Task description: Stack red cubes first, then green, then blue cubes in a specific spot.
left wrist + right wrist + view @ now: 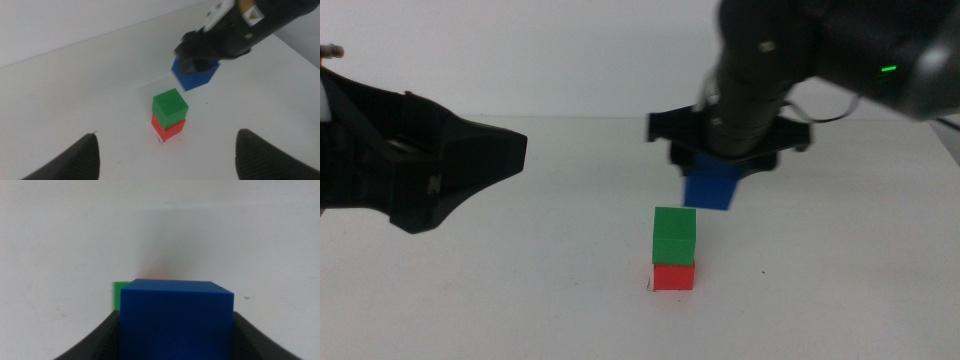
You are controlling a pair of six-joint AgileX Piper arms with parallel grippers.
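Observation:
I should let go of the blue cube with my right gripper on top of the green cube (679, 214) (134, 302), straight above the red cube.
The green cube (674, 236) sits on the red cube (673, 276) at the table's middle front; both also show in the left wrist view, green (170, 105) on red (167, 130). My right gripper (718, 172) is shut on the blue cube (711, 187) and holds it in the air, just above and to the right of the stack. The blue cube (176, 320) fills the right wrist view between the jaws, and only an edge of the green cube (118, 295) shows behind it. My left gripper (515, 152) is open and empty at the left, apart from the stack.
The white table (840, 280) has bare room on all sides of the stack. A small dark mark (206, 103) lies on the table near the stack.

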